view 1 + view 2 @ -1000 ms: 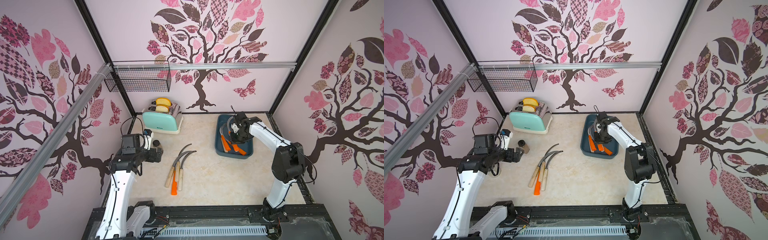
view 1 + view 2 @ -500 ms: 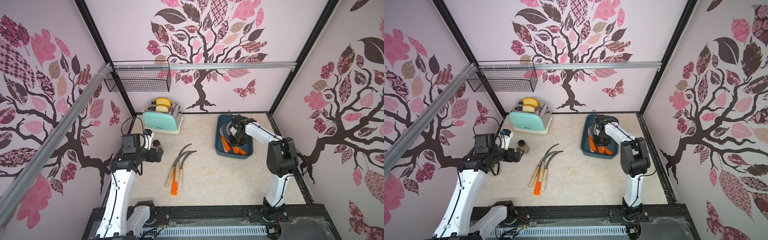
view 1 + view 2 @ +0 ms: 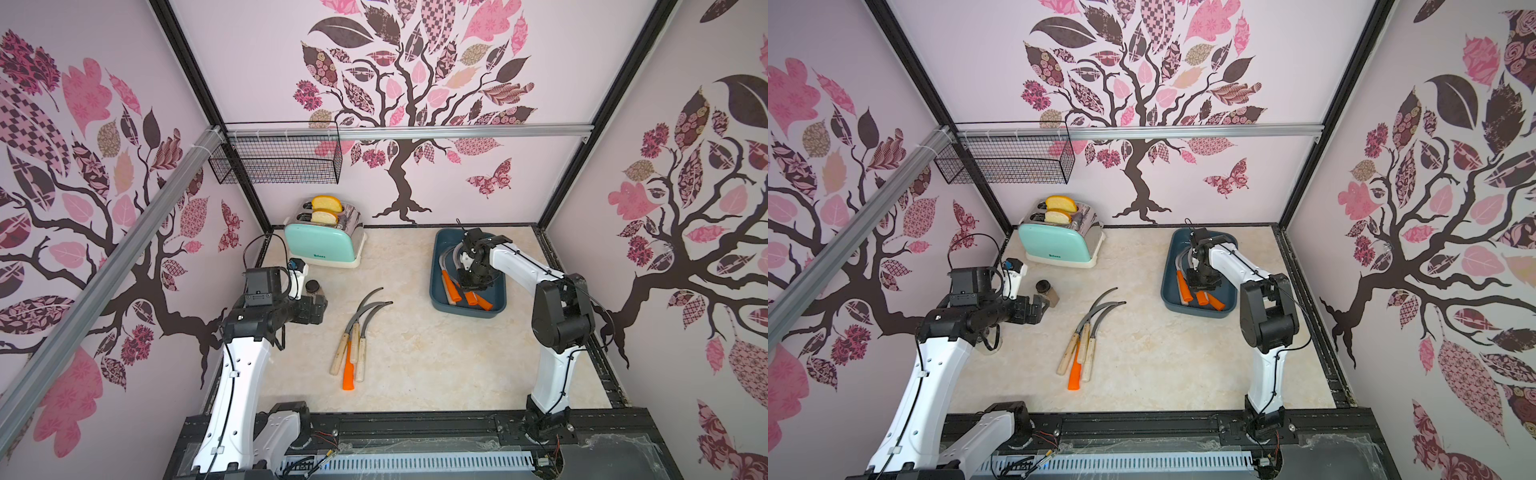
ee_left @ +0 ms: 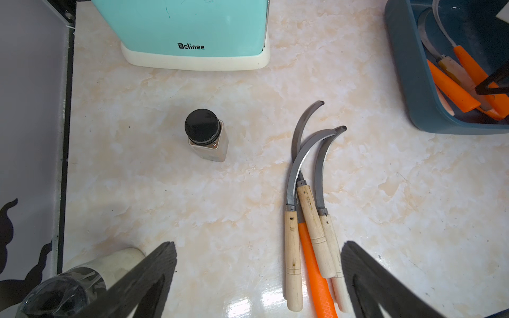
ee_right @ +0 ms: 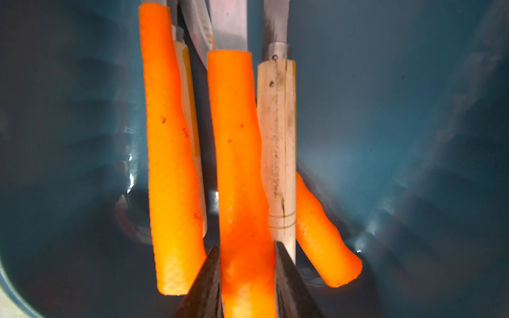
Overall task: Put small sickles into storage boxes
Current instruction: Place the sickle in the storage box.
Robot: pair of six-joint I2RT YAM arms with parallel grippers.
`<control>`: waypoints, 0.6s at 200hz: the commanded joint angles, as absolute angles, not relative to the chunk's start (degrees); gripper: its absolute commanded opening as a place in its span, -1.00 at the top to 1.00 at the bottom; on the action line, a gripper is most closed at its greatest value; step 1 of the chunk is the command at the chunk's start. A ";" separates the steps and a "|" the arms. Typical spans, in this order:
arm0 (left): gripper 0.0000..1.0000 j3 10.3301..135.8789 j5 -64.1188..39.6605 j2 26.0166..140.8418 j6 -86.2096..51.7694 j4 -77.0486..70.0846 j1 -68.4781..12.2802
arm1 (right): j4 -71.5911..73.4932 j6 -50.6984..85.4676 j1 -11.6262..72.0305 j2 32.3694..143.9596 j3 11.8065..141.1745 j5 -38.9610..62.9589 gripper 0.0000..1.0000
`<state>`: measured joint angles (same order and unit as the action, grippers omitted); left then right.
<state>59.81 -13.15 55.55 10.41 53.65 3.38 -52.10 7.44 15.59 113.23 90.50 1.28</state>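
Observation:
My right gripper is going to put the orange-handled sickle down next to the orange handle, along the storage box's toaster-side [image 3: 458, 296] [image 5: 211, 204].
The storage box, a dark teal tray [image 3: 496, 297] [image 3: 1227, 291], stands at the back right. Several small sickles lie in it, with orange [image 5: 170, 165] and pale wood [image 5: 276, 137] handles. My right gripper [image 3: 471, 282] [image 5: 248, 275] is down inside the tray, shut on the orange handle of a sickle [image 5: 237, 137]. More sickles [image 3: 353, 345] [image 4: 308, 220] lie bunched on the table's middle, three with wood handles and one with an orange handle. My left gripper [image 3: 320, 309] [image 4: 256, 275] hovers open at the left, and the bunch's handle ends sit near one finger [image 4: 366, 275].
A mint toaster [image 3: 322, 245] with bread stands at the back left. A small black-capped jar [image 3: 313, 289] [image 4: 205, 135] stands just ahead of my left gripper. A black wire basket [image 3: 278, 160] hangs on the rail above the back left.
My right arm's elbow has swung inward and its gripper has sunk slightly lower in the tray, still gripping the orange-handled sickle. The left arm has not moved.

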 commanded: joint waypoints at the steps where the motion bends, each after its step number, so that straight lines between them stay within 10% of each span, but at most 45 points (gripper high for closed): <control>1: -0.96 60.69 -13.86 55.85 10.68 53.62 3.66 | -53.53 6.81 15.24 113.61 92.21 0.83 0.60; 120: -0.96 61.33 -14.25 56.08 10.46 53.48 3.66 | -54.35 6.86 15.32 112.16 90.44 0.26 0.54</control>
<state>59.81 -13.52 56.29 10.48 53.65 3.38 -52.90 7.44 15.59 113.23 90.32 1.06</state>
